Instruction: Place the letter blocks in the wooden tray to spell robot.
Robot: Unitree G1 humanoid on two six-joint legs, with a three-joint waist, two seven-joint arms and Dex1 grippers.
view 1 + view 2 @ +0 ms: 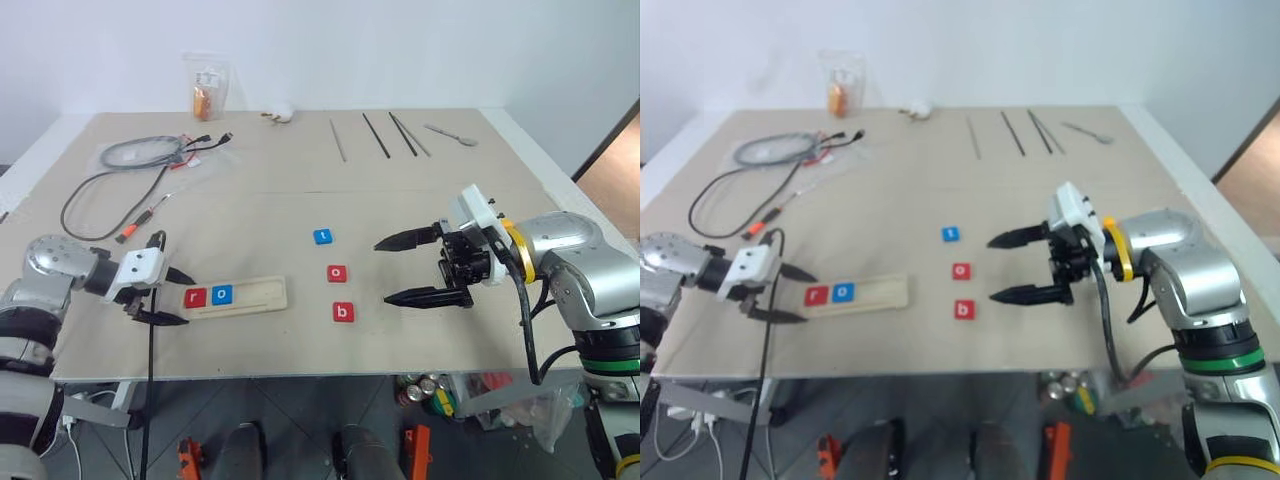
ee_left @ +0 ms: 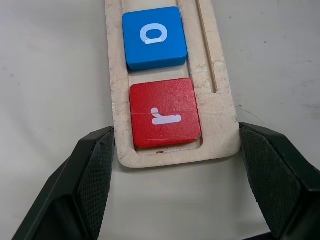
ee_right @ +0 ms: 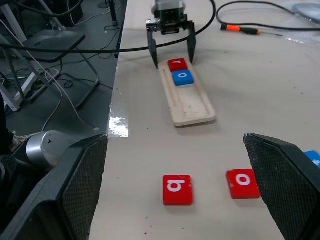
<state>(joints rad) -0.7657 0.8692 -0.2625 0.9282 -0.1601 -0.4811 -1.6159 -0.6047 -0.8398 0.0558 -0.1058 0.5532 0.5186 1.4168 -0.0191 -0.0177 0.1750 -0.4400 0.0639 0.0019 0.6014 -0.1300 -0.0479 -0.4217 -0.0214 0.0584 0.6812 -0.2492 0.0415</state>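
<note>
The robot's right gripper needs to next close on the near and far sides (image 1: 346, 312) (image 3: 178, 191) of the red b block, because b comes after the blue o block of the tray.
The wooden tray (image 1: 255, 293) lies near the table's front left. It holds a red r block (image 1: 195, 297) at its left end and a blue o block (image 1: 222, 294) beside it. My left gripper (image 1: 172, 298) is open, with one finger on each side of the tray's left end, close to its edges. The left wrist view shows the r block (image 2: 165, 112) and the o block (image 2: 154, 37) in the groove. Loose on the table are a blue t block (image 1: 322, 237), a red o block (image 1: 337, 272) and a red b block (image 1: 343, 312). To their right my right gripper (image 1: 387, 270) hovers open and empty.
Black cables (image 1: 120, 165) with a clear bag lie at the back left. A small packet (image 1: 205, 92) stands at the far edge beside a white object (image 1: 281, 115). Thin rods (image 1: 385, 135) and a spoon (image 1: 452, 133) lie at the back right. The table's front edge runs just below the tray.
</note>
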